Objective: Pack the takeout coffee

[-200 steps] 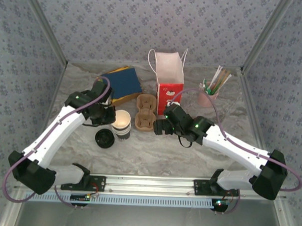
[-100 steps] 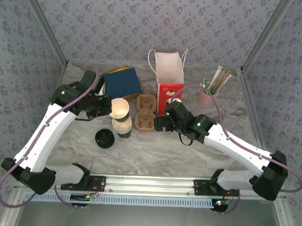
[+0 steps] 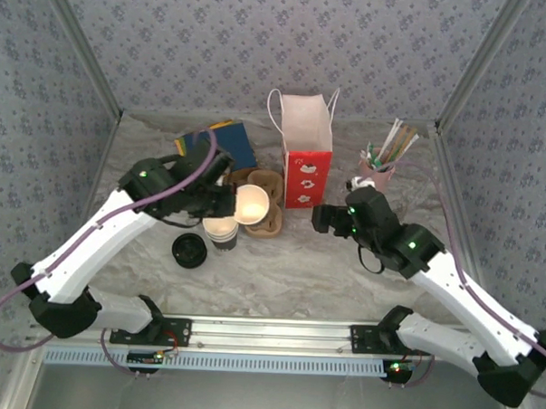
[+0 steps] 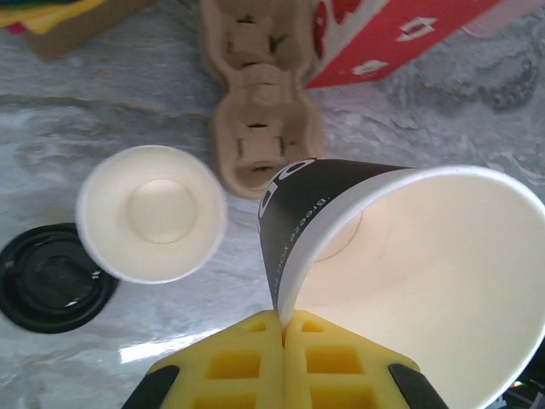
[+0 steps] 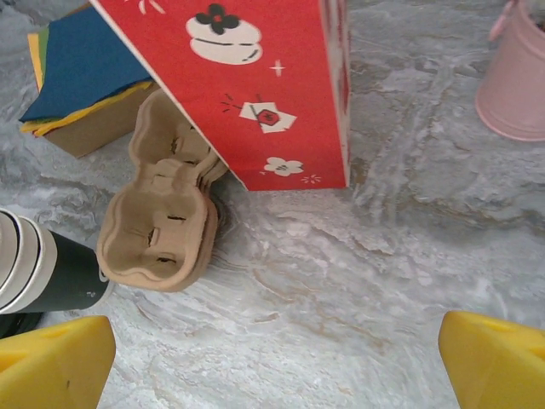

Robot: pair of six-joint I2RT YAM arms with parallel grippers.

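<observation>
I should use my left gripper to set the takeout coffee cup upright on the bare marble (image 3: 290, 258) in front of the red paper bag.
My left gripper (image 3: 226, 201) (image 4: 284, 328) is shut on the rim of the takeout coffee cup (image 3: 252, 204) (image 4: 409, 247), a paper cup with a dark wall and a cream inside, and no lid on it. It hangs tilted above the brown cardboard carrier (image 3: 272, 182) (image 4: 260, 128) (image 5: 162, 226), mouth toward the camera. A round black lid (image 3: 188, 250) (image 4: 51, 277) lies on the table to the left of the stack of paper cups (image 3: 221, 231) (image 4: 152, 213) (image 5: 43, 264). My right gripper (image 3: 325, 218) (image 5: 277, 358) stands open over bare table, in front of the red paper bag (image 3: 306, 170) (image 5: 255, 94).
Blue and yellow napkins (image 3: 223, 143) lie at the back left. A pink pot (image 3: 375, 177) (image 5: 515, 85) with sticks stands right of the bag. Patterned walls close in the table on three sides. Bare marble lies in front of the bag and carrier.
My left gripper has lifted the cup off the stack and carried it right, over the carrier. The right arm has drawn back to the right, away from the carrier.
</observation>
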